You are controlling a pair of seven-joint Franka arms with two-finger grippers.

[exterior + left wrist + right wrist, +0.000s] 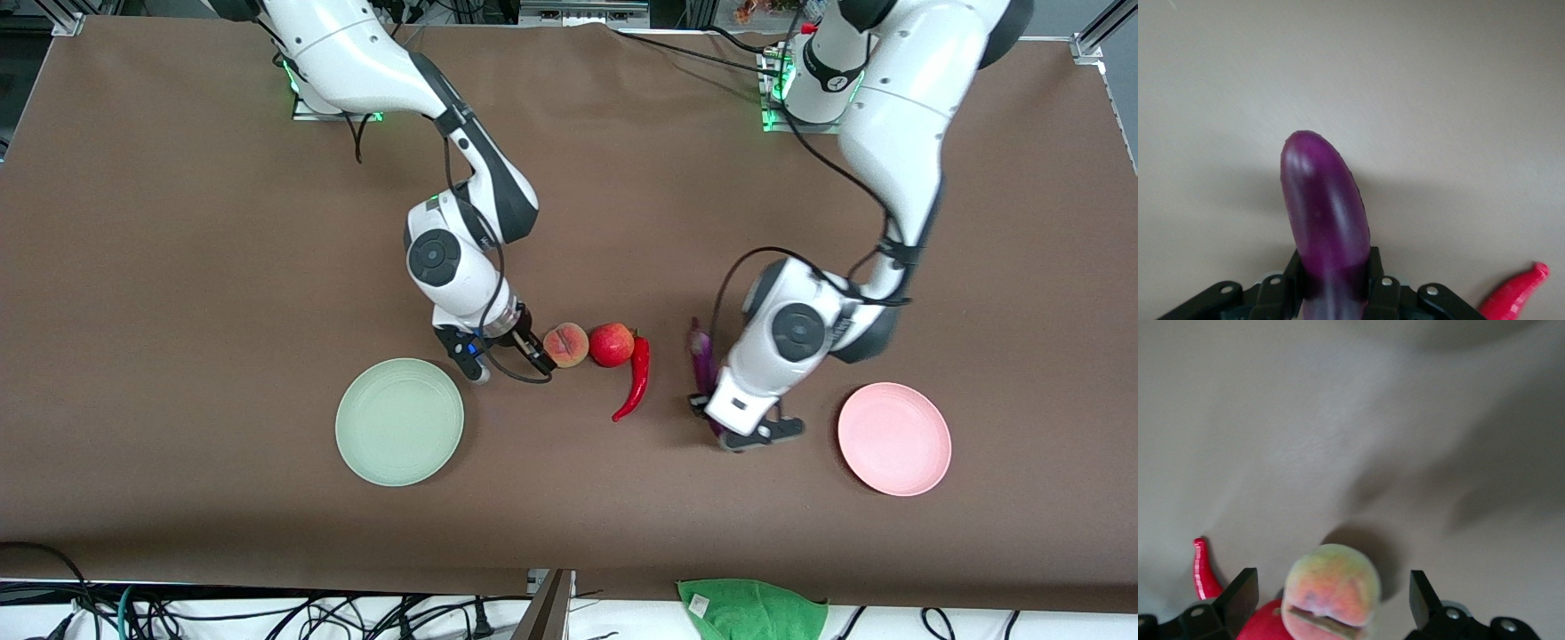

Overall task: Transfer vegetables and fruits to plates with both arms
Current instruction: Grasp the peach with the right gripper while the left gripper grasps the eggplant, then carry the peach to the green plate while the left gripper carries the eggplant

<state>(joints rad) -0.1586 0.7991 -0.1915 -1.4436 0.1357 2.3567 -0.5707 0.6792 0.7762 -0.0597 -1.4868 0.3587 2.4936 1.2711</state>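
Note:
My left gripper is going to let go of the purple eggplant on the pink plate [869, 430], along the side closest to the red chili.
My left gripper [722, 425] is shut on the purple eggplant [702, 356], gripping it across its body between the chili and the pink plate [893, 438]. In the left wrist view the fingers [1376, 270] press both sides of the eggplant [1325, 207]. My right gripper [507, 360] is open beside the peach [566, 345]. In the right wrist view the peach [1331, 593] sits between the spread fingers [1241, 593] with gaps on both sides. The red pomegranate-like fruit [612, 345] touches the peach. The red chili [636, 378] curves beside it. The mint green plate [400, 421] lies empty near the right gripper.
A green cloth [751, 609] hangs off the table edge nearest the front camera, with cables below. The chili also shows in the left wrist view [1515, 297] and the right wrist view [1203, 570]. Brown table surface stretches toward both ends.

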